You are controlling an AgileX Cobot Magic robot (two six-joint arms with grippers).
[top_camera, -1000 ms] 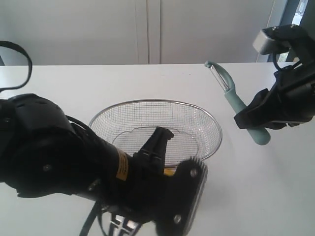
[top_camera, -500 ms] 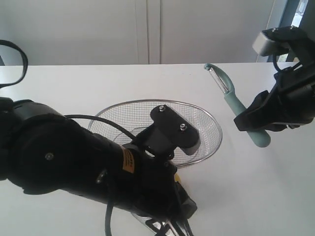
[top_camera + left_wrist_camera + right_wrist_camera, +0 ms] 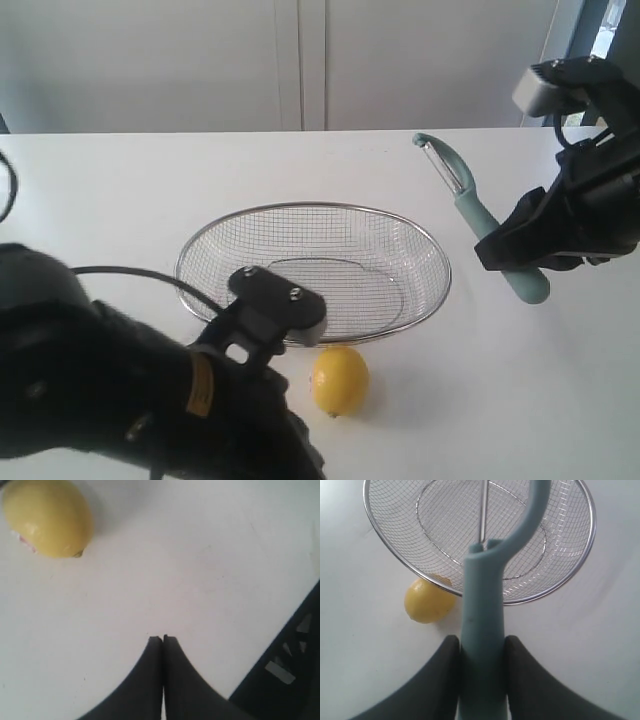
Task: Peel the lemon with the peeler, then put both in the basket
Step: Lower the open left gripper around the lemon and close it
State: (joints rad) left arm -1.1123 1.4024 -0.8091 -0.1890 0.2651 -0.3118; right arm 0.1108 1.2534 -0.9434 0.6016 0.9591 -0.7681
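Observation:
The yellow lemon is just in front of the wire mesh basket. My left gripper should close around the middle of the yellow lemon [image 3: 340, 381] [image 3: 48, 518].
The yellow lemon [image 3: 339, 380] lies on the white table just in front of the wire mesh basket [image 3: 313, 206], outside its rim. In the left wrist view the lemon [image 3: 47, 517] sits well beyond my left gripper [image 3: 162, 638], which is shut with nothing between its fingers. My right gripper [image 3: 481, 640] is shut on the teal handle of the peeler [image 3: 482, 595] and holds the peeler [image 3: 470, 210] in the air right of the basket, hooked head pointing away. Past it, the right wrist view shows the basket [image 3: 445, 520] and the lemon [image 3: 427, 602].
The bulky black left arm [image 3: 150, 400] fills the lower left of the exterior view, near the basket's front rim. A dark shape with pale markings [image 3: 290, 665] crosses one corner of the left wrist view. Behind the white table [image 3: 150, 170] is a pale wall.
The left arm has swung down and to the left, off the basket's front, uncovering the lemon on the table. The right arm with the peeler has barely moved.

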